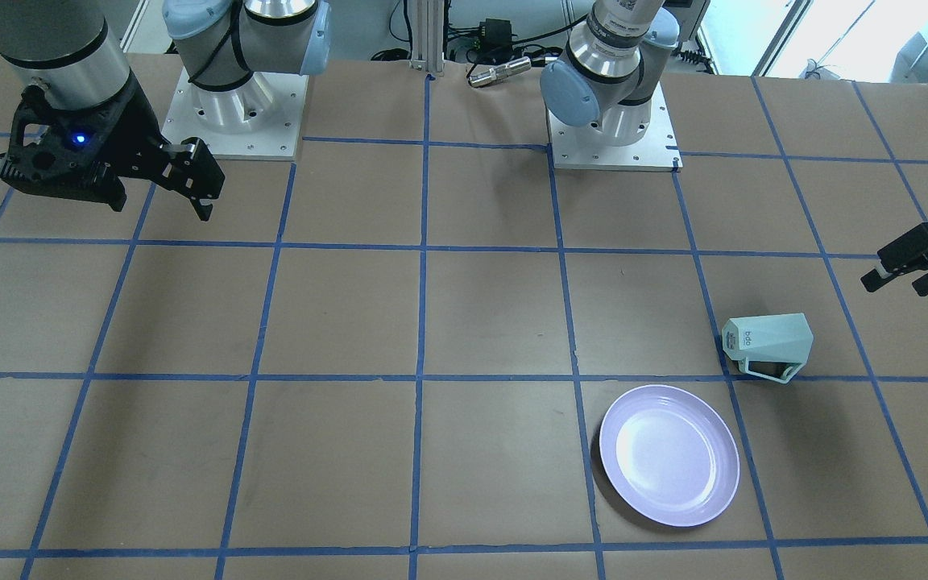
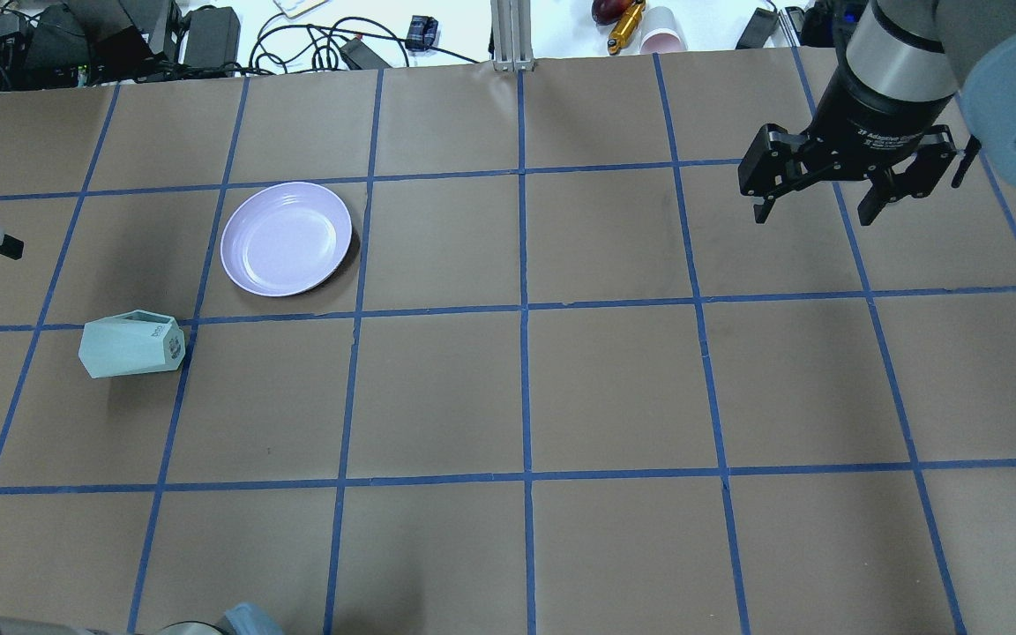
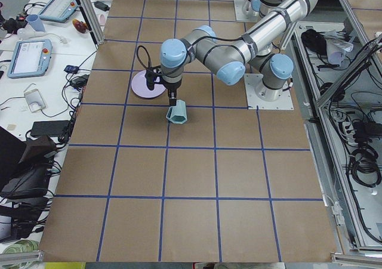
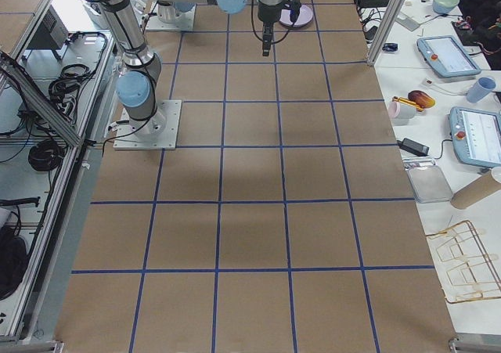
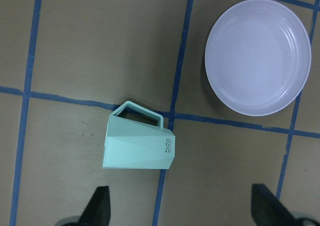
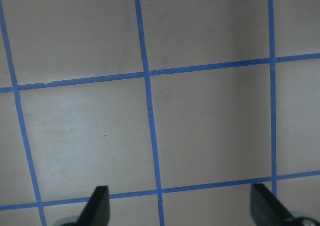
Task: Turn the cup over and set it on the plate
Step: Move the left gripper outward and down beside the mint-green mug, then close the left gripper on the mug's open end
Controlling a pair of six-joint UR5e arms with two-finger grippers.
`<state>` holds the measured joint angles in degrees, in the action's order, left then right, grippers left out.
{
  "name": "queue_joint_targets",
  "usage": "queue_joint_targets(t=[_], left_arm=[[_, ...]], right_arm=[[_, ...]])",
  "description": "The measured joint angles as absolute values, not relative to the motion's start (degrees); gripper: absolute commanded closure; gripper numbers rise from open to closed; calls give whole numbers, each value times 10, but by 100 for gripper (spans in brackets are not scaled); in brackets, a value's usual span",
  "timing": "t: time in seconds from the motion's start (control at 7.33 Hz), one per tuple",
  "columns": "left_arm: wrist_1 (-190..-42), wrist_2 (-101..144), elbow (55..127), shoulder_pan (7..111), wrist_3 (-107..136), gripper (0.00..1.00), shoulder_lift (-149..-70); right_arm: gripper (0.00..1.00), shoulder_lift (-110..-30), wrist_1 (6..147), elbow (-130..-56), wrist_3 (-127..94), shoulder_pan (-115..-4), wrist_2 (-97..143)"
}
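My left gripper needs to move to the mint-green cup next and close on the upper side of the cup's rim [image 1: 806, 334] [image 5: 106, 149], opposite the cup's labelled base.
The mint-green cup [image 2: 131, 344] lies on its side on the brown table, its labelled base toward the table's middle and its handle toward the plate's side. It also shows in the front view [image 1: 766, 345] and the left wrist view [image 5: 138, 146]. The lavender plate [image 2: 286, 238] lies flat and bare just beyond it, also in the front view [image 1: 668, 453] and the left wrist view [image 5: 257, 63]. My left gripper [image 1: 907, 270] hovers open and empty, high above and to the outer side of the cup. My right gripper [image 2: 815, 207] hangs open and empty far off on the right side.
Blue tape lines [image 2: 523, 309] divide the table into squares. The two arm bases [image 1: 613, 121] stand at the robot's edge. Cables and small gear [image 2: 314, 35] lie beyond the far edge. An operators' bench with tablets [image 4: 450, 55] runs along that side.
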<state>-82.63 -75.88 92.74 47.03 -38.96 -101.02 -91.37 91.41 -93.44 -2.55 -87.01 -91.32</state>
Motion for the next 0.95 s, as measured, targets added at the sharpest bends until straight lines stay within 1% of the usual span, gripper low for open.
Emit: queue_joint_targets(t=[0.95], left_arm=[[-826,-711,937,454,-474,0,-1143]], right_arm=[[0,-914,914,-935,-25,-870,-913]])
